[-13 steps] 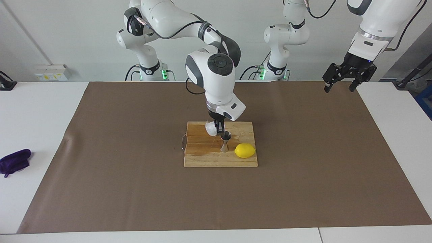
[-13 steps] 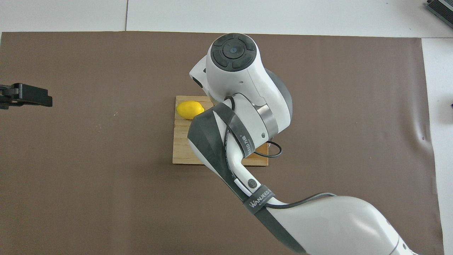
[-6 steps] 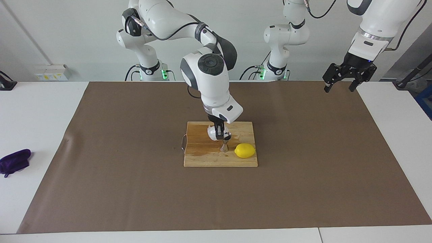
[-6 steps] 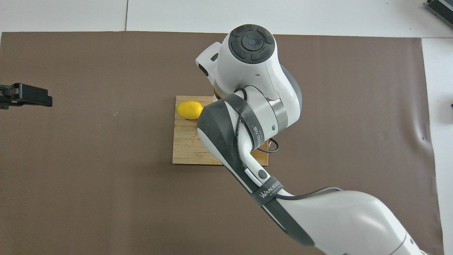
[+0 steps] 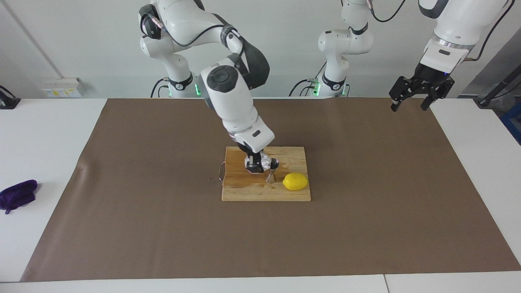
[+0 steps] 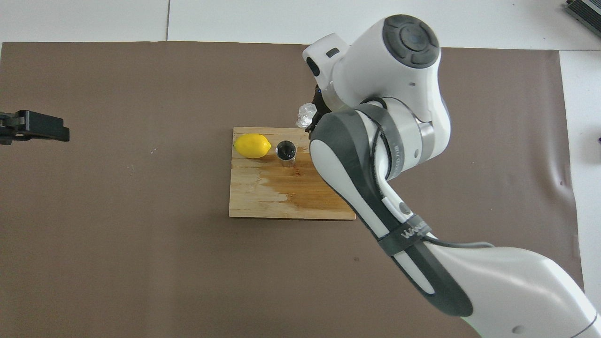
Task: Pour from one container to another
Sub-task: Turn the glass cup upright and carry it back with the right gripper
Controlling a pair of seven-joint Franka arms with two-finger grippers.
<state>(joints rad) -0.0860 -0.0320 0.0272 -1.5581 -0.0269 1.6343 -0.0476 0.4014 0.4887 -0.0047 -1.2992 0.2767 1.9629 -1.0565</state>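
Next, my right gripper sets the glass cup down on the bare brown mat [image 6: 493,158] between the board and that gripper's own table end.
The small clear glass cup [image 5: 265,162] [image 6: 306,113] hangs in my right gripper [image 5: 256,165], which is shut on it. The cup is up beside the rim of the steel jigger [image 5: 271,173] [image 6: 285,151], on the side toward the right arm's end of the table, and looks tipped toward it. The jigger stands upright on the wooden cutting board [image 5: 244,192] [image 6: 263,202]. In the overhead view the right arm hides most of the gripper. My left gripper [image 5: 409,108] [image 6: 44,132] waits open and high over the mat's corner at the left arm's end, holding nothing.
A yellow lemon [image 5: 295,181] [image 6: 252,145] lies on the board beside the jigger, toward the left arm's end. A wet dark patch [image 6: 305,192] spreads over the board. The board sits on a brown mat [image 5: 163,228]. A purple cloth [image 5: 18,194] lies off the mat.
The right arm has swung toward its own end of the table and its wrist has turned, carrying the cup along. From above the jigger now shows. The left arm has not moved.
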